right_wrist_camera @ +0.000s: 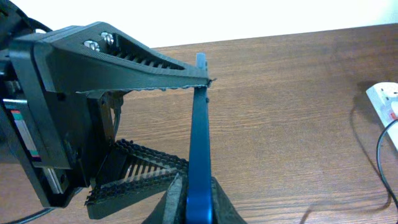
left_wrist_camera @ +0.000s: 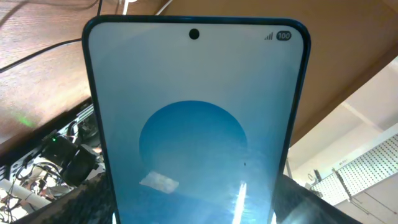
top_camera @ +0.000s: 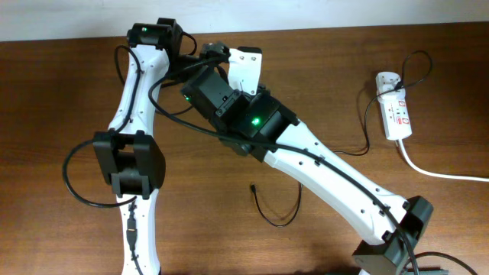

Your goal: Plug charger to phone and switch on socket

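Note:
My left gripper needs to open, let my right gripper turn the phone, and pinch the screen and back [left_wrist_camera: 193, 130] before my right gripper leaves for the charger, as my left gripper now spans the long edges of the phone.
The phone [top_camera: 246, 67] is held above the table at the back middle by both grippers. In the left wrist view its blue screen [left_wrist_camera: 193, 112] fills the frame, and my left gripper [left_wrist_camera: 193, 208] is shut on its two long edges. In the right wrist view the phone [right_wrist_camera: 200, 137] stands edge-on, and my right gripper [right_wrist_camera: 199, 202] is shut on its faces at one end. The charger's plug tip [top_camera: 252, 186] lies loose on the table. Its thin black cable [top_camera: 280, 220] loops and runs right to the adapter in the socket [top_camera: 395, 114].
The socket's thick white cord [top_camera: 439, 173] runs off the right edge. The socket also shows at the right edge of the right wrist view [right_wrist_camera: 387, 99]. My left arm [top_camera: 131, 164] stands at the left and my right arm [top_camera: 336, 179] crosses the middle above the cable loop.

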